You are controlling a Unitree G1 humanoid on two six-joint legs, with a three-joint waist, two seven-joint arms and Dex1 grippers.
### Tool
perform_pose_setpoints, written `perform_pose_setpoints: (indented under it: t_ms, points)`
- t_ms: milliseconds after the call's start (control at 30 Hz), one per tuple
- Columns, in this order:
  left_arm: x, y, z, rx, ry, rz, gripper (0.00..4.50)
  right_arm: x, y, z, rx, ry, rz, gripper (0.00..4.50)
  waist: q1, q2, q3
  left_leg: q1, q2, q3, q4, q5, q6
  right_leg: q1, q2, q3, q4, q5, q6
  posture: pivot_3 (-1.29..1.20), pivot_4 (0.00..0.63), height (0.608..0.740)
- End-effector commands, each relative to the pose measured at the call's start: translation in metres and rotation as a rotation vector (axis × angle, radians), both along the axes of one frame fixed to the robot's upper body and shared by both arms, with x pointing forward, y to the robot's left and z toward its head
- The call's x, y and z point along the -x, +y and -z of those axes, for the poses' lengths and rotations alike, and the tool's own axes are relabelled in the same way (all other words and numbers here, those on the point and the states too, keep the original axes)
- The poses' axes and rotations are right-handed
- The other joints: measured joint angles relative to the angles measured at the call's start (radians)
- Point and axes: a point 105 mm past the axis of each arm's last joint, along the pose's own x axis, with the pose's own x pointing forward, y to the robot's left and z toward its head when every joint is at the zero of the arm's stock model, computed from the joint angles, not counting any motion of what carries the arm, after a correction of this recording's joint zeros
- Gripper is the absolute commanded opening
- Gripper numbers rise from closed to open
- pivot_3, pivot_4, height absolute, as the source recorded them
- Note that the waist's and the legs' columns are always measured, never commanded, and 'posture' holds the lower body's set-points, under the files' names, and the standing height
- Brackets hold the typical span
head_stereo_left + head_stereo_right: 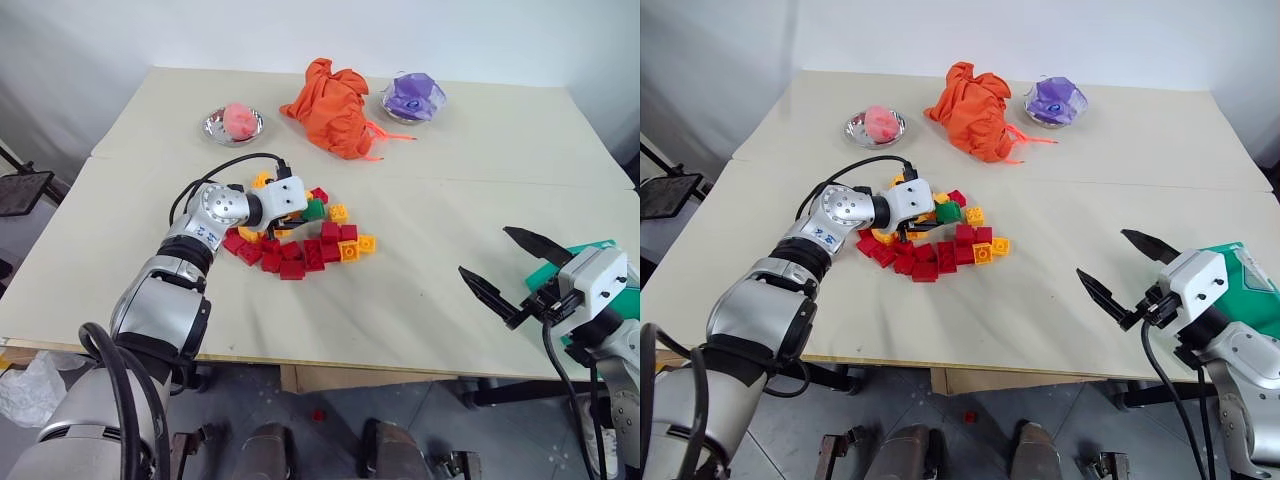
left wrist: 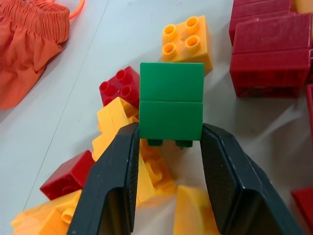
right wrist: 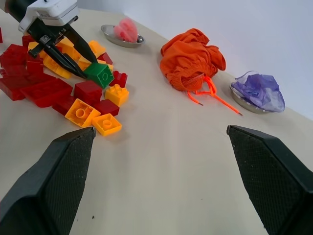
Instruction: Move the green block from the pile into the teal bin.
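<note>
My left gripper is going to release the green block, now at the brick pile's far side, on the bare table (image 1: 456,280) next to the open fingers of my right gripper.
The green block (image 2: 171,107) lies at the far side of the pile (image 1: 300,250) of red and yellow studded bricks, near the middle of the table. My left gripper (image 2: 168,133) reaches in from the left, its two black fingers pressed against the block's opposite sides. The right wrist view shows the same grip on the green block (image 3: 99,74), which is tilted. My right gripper (image 1: 484,250) hangs open and empty over the table's front right edge. Behind it, at the right, the teal bin (image 1: 1255,285) is partly hidden by that hand.
At the back of the table an orange cloth (image 1: 335,105) lies between a metal dish (image 1: 233,122) with a pink lump and another dish (image 1: 413,98) with purple wrap. A red brick (image 1: 318,413) lies on the floor below the front edge.
</note>
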Motion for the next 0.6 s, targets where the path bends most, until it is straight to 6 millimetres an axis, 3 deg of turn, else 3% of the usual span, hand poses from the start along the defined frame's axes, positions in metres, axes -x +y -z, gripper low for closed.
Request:
perform_pose_setpoints:
  t_ms: [33, 167, 300, 467, 600]
  points:
    - [-0.001, -0.009, -0.027, 0.113, -0.022, 0.022, 1.49, 0.005, -0.003, -0.01, -0.001, -0.051, 0.012, 4.5, 0.0, 0.0, 0.0, 0.0, 0.0, 0.0, 0.0, 0.0, 0.0, 0.0, 0.0, 0.0, 0.0, 0.0, 0.0, 0.0, 0.15, 0.74]
    - [0.01, -0.03, -0.056, 0.195, -0.027, 0.169, 1.49, 0.008, -0.008, -0.011, 0.012, -0.051, 0.038, 4.5, 0.003, 0.0, 0.0, -0.001, 0.0, 0.0, 0.0, 0.0, 0.0, 0.0, 0.0, 0.0, 0.0, 0.0, 0.0, 0.0, 0.15, 0.74]
    - [0.038, -0.081, -0.082, 0.281, 0.031, 0.447, 1.49, 0.018, -0.023, -0.016, 0.02, -0.062, 0.11, 4.5, 0.009, 0.0, 0.0, -0.001, 0.0, 0.0, 0.0, 0.0, 0.0, 0.0, 0.0, -0.001, -0.001, 0.0, 0.0, 0.0, 0.15, 0.74]
    - [0.076, -0.15, -0.066, 0.267, 0.23, 0.667, 1.49, 0.038, -0.037, -0.024, 0.046, -0.043, 0.178, 4.5, 0.016, 0.0, 0.0, -0.001, -0.001, 0.0, 0.0, -0.001, 0.001, 0.001, 0.0, -0.001, -0.003, 0.0, 0.0, 0.0, 0.15, 0.74]
    - [0.09, -0.188, -0.024, 0.164, 0.274, 0.656, 1.49, 0.058, -0.046, -0.028, 0.059, -0.012, 0.242, 4.5, 0.011, 0.0, 0.0, -0.001, -0.001, 0.0, -0.001, -0.001, 0.001, 0.0, 0.0, 0.0, -0.003, 0.0, 0.0, 0.0, 0.15, 0.74]
